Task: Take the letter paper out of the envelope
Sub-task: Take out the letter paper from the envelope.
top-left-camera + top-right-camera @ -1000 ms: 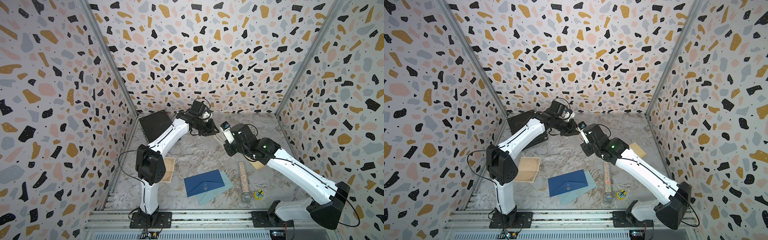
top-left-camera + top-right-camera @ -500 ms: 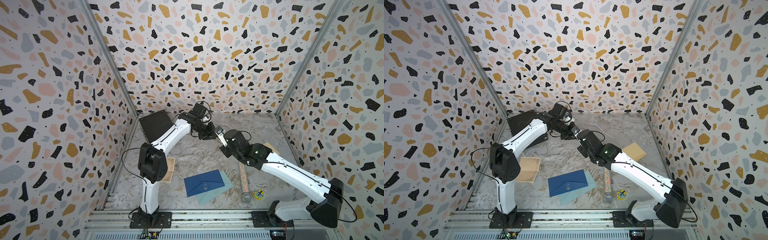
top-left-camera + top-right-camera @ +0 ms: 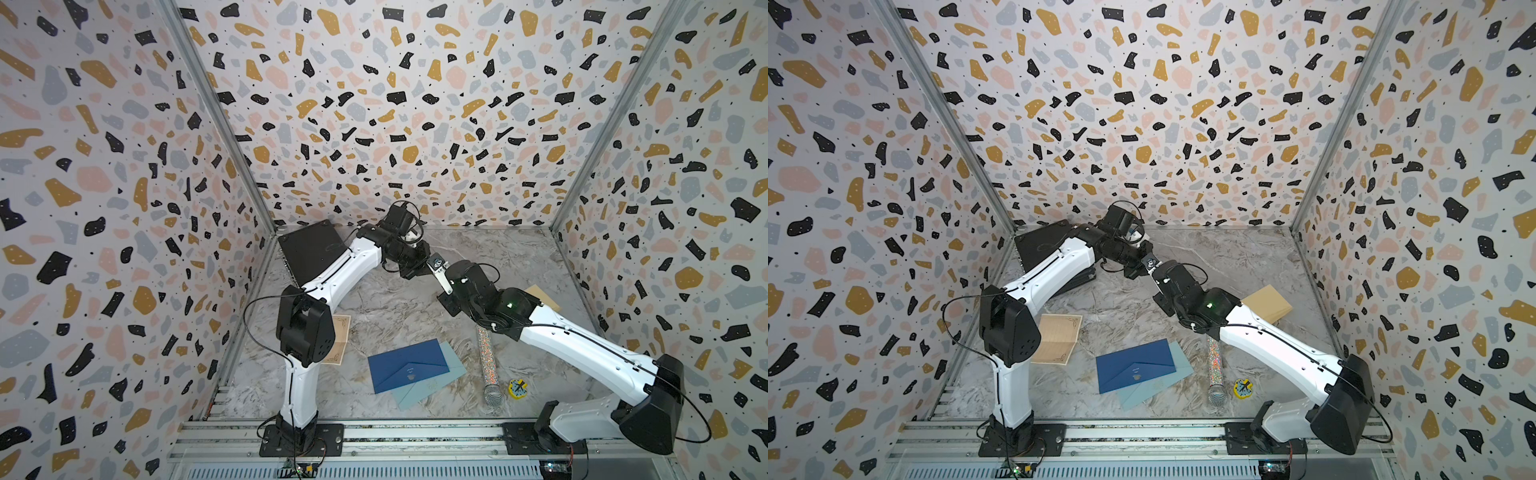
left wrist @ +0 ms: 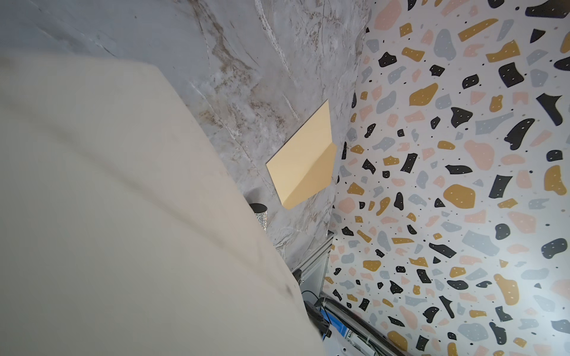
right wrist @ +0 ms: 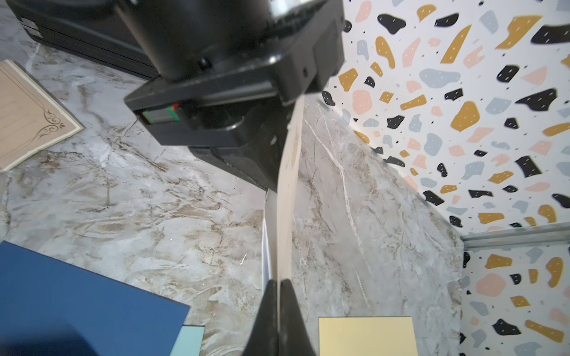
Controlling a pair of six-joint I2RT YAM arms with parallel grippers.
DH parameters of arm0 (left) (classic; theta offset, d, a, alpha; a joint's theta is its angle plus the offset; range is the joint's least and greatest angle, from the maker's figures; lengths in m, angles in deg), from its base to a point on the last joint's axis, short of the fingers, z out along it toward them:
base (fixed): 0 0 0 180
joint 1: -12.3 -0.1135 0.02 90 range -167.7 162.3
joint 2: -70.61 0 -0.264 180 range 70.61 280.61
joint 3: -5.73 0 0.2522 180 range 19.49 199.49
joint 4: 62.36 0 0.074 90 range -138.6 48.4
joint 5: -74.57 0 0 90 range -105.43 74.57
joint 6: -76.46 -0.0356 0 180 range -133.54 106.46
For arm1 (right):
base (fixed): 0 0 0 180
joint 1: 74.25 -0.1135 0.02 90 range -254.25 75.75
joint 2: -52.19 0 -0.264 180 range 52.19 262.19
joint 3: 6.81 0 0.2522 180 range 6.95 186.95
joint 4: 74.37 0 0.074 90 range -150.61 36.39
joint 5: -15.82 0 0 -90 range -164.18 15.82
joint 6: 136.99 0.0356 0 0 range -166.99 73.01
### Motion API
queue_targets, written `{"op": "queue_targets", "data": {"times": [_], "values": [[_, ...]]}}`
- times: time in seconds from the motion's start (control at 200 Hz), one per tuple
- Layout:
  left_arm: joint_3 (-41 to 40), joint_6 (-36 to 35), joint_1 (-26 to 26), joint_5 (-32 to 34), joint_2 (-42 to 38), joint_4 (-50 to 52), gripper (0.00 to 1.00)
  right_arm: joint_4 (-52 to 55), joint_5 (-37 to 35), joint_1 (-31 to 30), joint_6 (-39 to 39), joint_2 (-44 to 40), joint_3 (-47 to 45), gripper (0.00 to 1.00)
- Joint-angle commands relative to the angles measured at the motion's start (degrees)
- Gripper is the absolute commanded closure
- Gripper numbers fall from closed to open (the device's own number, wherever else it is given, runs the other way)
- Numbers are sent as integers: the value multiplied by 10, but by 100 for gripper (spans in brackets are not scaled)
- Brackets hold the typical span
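I need to use my right gripper to set the envelope down on the bare table (image 3: pixel 501 262) (image 5: pixel 386 256), in the space between the tan envelope and the back wall.
Both grippers meet above the back middle of the table. My right gripper (image 5: pixel 279 282) is shut on a thin flat piece seen edge-on. That piece has the white letter paper (image 5: pixel 288 185) as a pale silvery layer and the cream envelope as a longer one. The cream envelope runs up to my left gripper (image 3: pixel 419 266), which is shut on the white letter paper. In the left wrist view the envelope (image 4: pixel 123 215) hides the fingers. In both top views the held piece shows as a small white strip (image 3: pixel 437 264) (image 3: pixel 1150 264) between the two grippers.
A black case (image 3: pixel 309 253) lies at the back left. A tan envelope (image 3: pixel 540 295) lies at the right. At the front, a dark blue envelope (image 3: pixel 409 370) lies over a light blue one (image 3: pixel 432 386). To their right are a glitter tube (image 3: pixel 488 365) and a small yellow piece (image 3: pixel 518 388). An ornate tan sheet (image 3: pixel 1057 338) lies by the left arm.
My right gripper has moved the held piece only slightly, close beside the left gripper. The left gripper has closed on the white letter paper's end.
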Motion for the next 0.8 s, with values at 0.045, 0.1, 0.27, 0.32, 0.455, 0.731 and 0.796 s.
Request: {"op": "queue_targets", "data": {"times": [0.045,0.1,0.27,0.32,0.455,0.731,0.796], "values": [[24,48,-10,-34,-23,-39,100,27,23,32,38,11,-4,100],[30,54,-11,-41,-21,-39,100,29,24,41,42,15,-3,100],[34,63,-13,-47,-25,-41,100,45,20,75,57,30,16,100],[32,71,-16,-46,-30,-55,100,51,19,85,60,37,22,100],[19,72,-25,-30,-50,-99,100,74,35,149,130,60,33,100],[-129,8,-34,-15,-105,-194,100,-71,268,363,325,108,22,100],[-173,-1,-34,-22,-117,-223,100,-117,326,409,374,139,23,100]]}}
